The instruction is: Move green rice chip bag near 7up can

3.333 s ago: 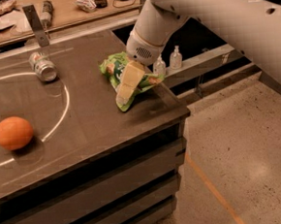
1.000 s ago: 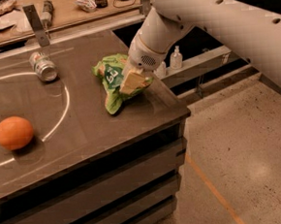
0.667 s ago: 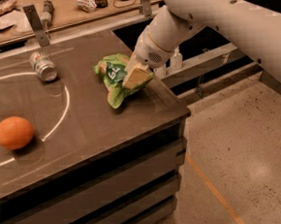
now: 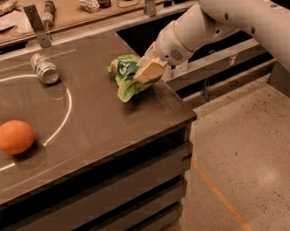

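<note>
The green rice chip bag will go beside the 7up can, near the table's back edge [image 4: 84, 56], by my gripper.
The green rice chip bag [image 4: 126, 78] is crumpled and held just above the right part of the dark table. My gripper [image 4: 144, 72] is shut on the bag's right side, with the white arm reaching in from the upper right. The 7up can [image 4: 44, 68] lies on its side at the far left of the table, well to the left of the bag.
An orange [image 4: 14, 137] sits at the left front of the table [image 4: 100, 126], inside a white painted arc. The table's right edge [image 4: 184, 109] is close under the gripper. A wooden counter [image 4: 67, 13] with clutter runs behind. A metal post [image 4: 36, 25] stands behind the can.
The gripper has closed on the bag and the arm has swung to the right. The bag has shifted slightly. The can and the orange have not moved.
</note>
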Action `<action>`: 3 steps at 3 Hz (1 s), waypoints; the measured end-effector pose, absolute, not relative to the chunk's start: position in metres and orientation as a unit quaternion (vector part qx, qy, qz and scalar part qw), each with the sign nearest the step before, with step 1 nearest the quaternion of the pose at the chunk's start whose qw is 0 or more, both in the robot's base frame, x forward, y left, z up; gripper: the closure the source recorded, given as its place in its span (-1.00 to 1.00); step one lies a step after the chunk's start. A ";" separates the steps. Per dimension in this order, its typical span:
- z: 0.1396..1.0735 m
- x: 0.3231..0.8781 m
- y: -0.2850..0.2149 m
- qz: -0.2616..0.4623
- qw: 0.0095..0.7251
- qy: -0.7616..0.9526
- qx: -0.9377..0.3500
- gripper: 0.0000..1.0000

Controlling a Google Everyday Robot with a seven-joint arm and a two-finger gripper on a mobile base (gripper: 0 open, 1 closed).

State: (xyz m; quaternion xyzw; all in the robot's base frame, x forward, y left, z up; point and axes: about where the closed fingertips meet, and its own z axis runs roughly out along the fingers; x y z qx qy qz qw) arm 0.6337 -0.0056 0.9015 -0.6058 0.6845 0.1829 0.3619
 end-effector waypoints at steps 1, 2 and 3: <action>0.909 0.638 -0.007 0.193 0.384 0.674 -0.601 1.00; 0.930 0.647 0.004 0.204 0.425 0.641 -0.606 1.00; 0.941 0.653 0.013 0.215 0.447 0.621 -0.607 1.00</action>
